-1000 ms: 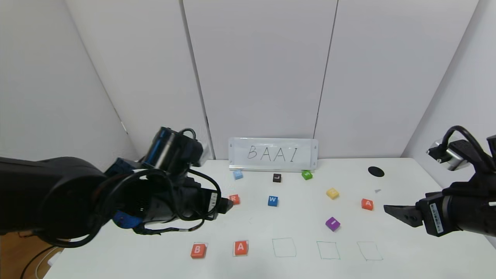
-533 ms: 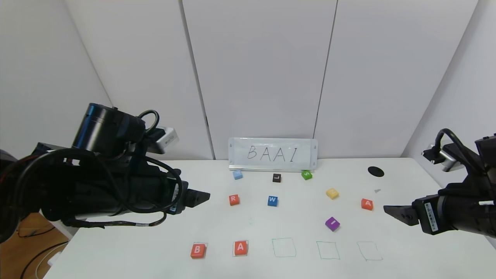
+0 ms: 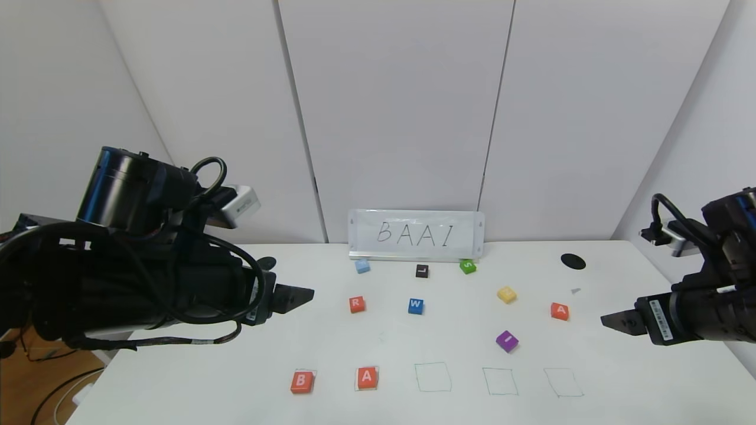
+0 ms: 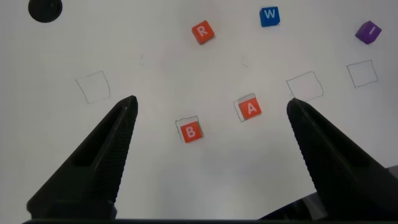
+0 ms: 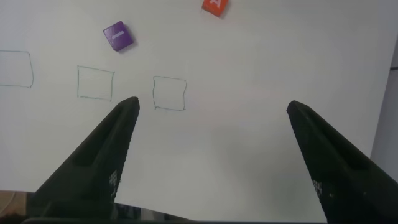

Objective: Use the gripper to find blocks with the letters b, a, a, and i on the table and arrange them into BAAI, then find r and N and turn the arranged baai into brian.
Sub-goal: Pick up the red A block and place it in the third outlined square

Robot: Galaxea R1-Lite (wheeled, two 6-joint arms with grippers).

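Note:
I should close my right gripper on the sides of the loose A block (image 3: 560,311) (image 5: 215,5) near the yellow cube, because BAAI still needs another A.
On the white table (image 3: 236,378) the orange-red B block (image 3: 302,381) and an A block (image 3: 367,377) sit in the two leftmost pen squares at the front. The second A block (image 3: 560,311) and the purple I block (image 3: 507,340) lie loose at the right. The orange-red R block (image 3: 356,304) is mid-table. My left gripper (image 3: 307,294) is open and empty, raised left of the R block. My right gripper (image 3: 608,321) is open and empty, right of the loose A. The left wrist view shows B (image 4: 190,130), A (image 4: 250,108) and R (image 4: 202,32). The right wrist view shows I (image 5: 118,35).
A whiteboard reading BAAI (image 3: 416,235) stands at the back. Blue W (image 3: 416,306), light blue (image 3: 362,266), black L (image 3: 422,271), green S (image 3: 468,266) and yellow (image 3: 507,294) cubes lie mid-table. Three empty pen squares (image 3: 433,377) are at the front. A black hole (image 3: 573,261) is back right.
My left arm has lifted and pulled back to the left, away from the R block. My right gripper has drawn back slightly to the right. No block has moved.

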